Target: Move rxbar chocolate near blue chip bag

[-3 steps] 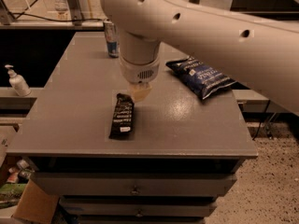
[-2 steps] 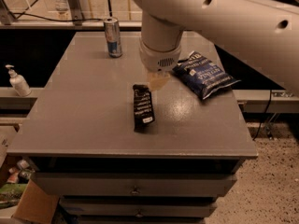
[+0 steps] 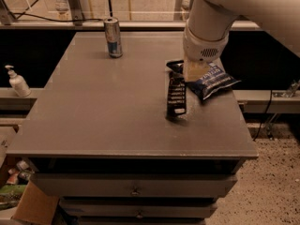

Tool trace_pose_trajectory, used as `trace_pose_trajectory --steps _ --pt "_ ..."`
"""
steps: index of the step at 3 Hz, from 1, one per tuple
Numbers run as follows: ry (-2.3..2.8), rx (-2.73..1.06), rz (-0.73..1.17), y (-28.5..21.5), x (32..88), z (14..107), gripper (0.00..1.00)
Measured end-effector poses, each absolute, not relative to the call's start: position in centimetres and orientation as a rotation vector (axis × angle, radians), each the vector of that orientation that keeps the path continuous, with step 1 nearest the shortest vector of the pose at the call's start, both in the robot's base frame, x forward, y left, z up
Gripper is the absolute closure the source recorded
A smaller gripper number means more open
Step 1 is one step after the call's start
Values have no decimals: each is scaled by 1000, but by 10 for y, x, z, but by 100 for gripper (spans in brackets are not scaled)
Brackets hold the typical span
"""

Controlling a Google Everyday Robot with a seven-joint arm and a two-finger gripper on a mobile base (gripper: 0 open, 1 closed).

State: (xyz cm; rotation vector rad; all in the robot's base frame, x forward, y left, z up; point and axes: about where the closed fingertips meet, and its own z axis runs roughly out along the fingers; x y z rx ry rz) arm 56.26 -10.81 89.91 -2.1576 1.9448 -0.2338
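Observation:
My gripper will release the rxbar chocolate on the grey table (image 3: pixel 208 103), against the near edge of the blue chip bag.
The rxbar chocolate (image 3: pixel 176 97), a flat black bar with rows of white lettering, hangs lengthwise by its far end just above the grey table (image 3: pixel 98 111), casting a shadow below it. My gripper (image 3: pixel 186 77) is under the big white arm, shut on the bar's far end. The blue chip bag (image 3: pixel 216 82), dark navy and crinkly with white lettering, lies on the table's right side, right beside the bar. Its left part is hidden behind the gripper.
A slim silver-blue drink can (image 3: pixel 112 36) stands at the table's back, left of centre. A white pump bottle (image 3: pixel 17 82) sits on a ledge to the left. Drawers (image 3: pixel 136 190) are below the tabletop, and a cardboard box (image 3: pixel 28 210) is at the lower left.
My gripper has moved right and away with the bar, from the table's middle to just beside the blue chip bag. The can and the bag have not moved.

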Motion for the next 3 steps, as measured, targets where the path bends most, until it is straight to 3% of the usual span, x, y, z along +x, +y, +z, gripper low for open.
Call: trace_pose_trajectory --steps 3 --pt "2171 -1976 -217 -195 544 880 100"
